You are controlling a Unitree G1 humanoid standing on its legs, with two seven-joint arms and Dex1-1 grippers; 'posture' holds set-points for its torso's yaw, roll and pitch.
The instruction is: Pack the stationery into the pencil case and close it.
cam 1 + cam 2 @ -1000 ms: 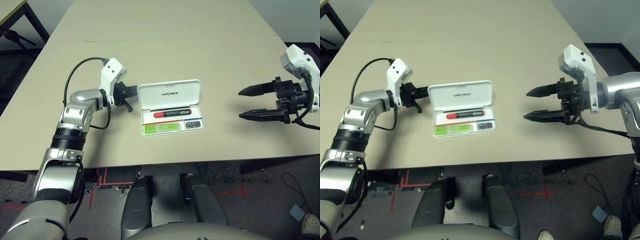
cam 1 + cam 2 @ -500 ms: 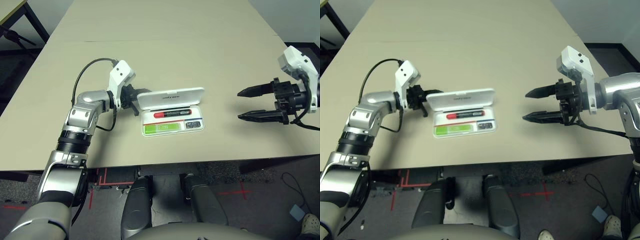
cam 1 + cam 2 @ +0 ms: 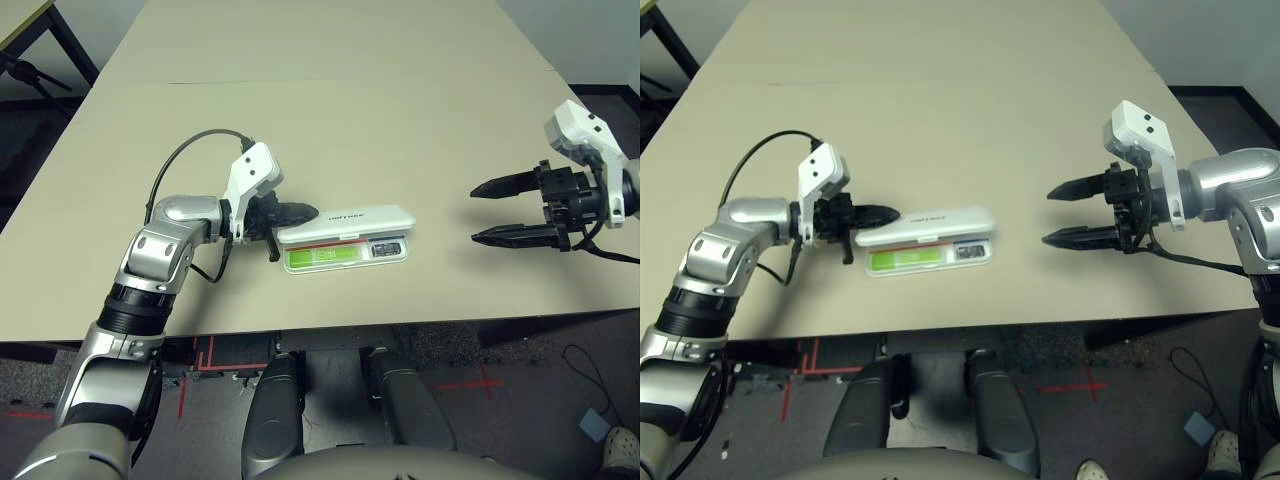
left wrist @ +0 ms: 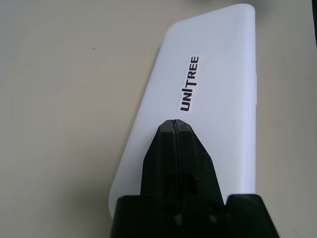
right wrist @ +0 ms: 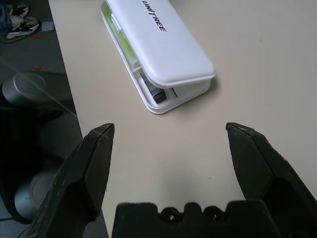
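The lid, now tilted down almost flat, will lie flat over the tray (image 3: 345, 240) with the lime-green highlighter once the robot's left gripper pushes it down from above.
The white pencil case (image 3: 345, 237) lies near the table's front edge, its "UNITREE" lid (image 4: 198, 94) tilted down almost flat over the tray, with a gap left along the front. In that gap I see the lime-green highlighter (image 3: 325, 257) and the small silver-grey block (image 3: 386, 248); the red marker is hidden under the lid. My left gripper (image 3: 303, 211) is shut, its tip resting on the lid's left end. My right gripper (image 3: 473, 214) hangs open to the right of the case, apart from it, with nothing between its fingers (image 5: 99, 148).
The tan table (image 3: 330, 120) stretches far behind the case, with a seam line across it. Its front edge (image 3: 330, 325) runs just in front of the case. A black cable (image 3: 185, 155) loops over my left forearm.
The lid has swung from standing open to nearly flat over the tray, with my shut left gripper moving right over its left end. The right gripper has drifted slightly left.
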